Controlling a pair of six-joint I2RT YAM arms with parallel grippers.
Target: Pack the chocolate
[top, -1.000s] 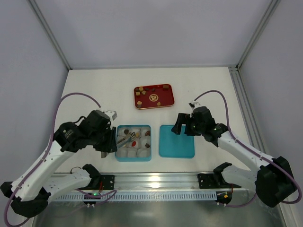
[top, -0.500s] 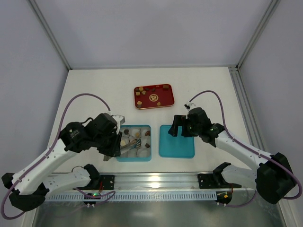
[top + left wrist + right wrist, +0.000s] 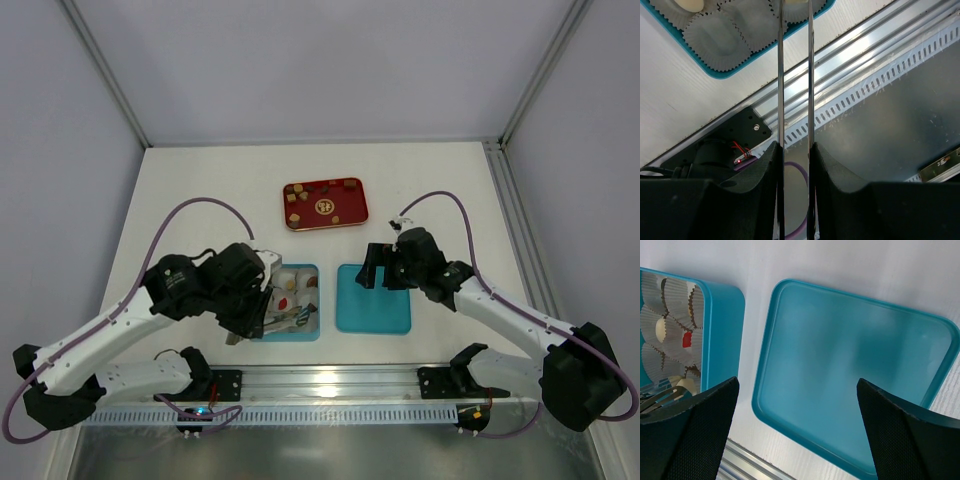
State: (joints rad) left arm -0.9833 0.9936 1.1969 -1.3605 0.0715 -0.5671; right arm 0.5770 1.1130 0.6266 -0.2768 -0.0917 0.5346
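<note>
My left gripper needs to set the metal tongs on the bare table (image 3: 232,216) beside the red tray, beyond the teal box.
Small brown and tan chocolate pieces (image 3: 296,198) lie on the red tray (image 3: 325,216). More pieces sit in white paper cups in the teal box (image 3: 312,331), among them a red piece (image 3: 285,300), which also shows in the right wrist view (image 3: 686,339). My left gripper (image 3: 262,312) is shut on metal tongs (image 3: 780,75) over the box's near side (image 3: 715,76). The tong tips run out of the left wrist view, so whether they hold a piece is hidden. My right gripper (image 3: 797,430) is open and empty above the teal lid (image 3: 850,365).
The lid (image 3: 373,298) lies flat just right of the box. A metal rail (image 3: 330,380) runs along the table's near edge. Frame posts stand at the back corners.
My left arm has swung right and toward the near edge, carrying the tongs across the box. My right gripper has shifted slightly left over the lid.
</note>
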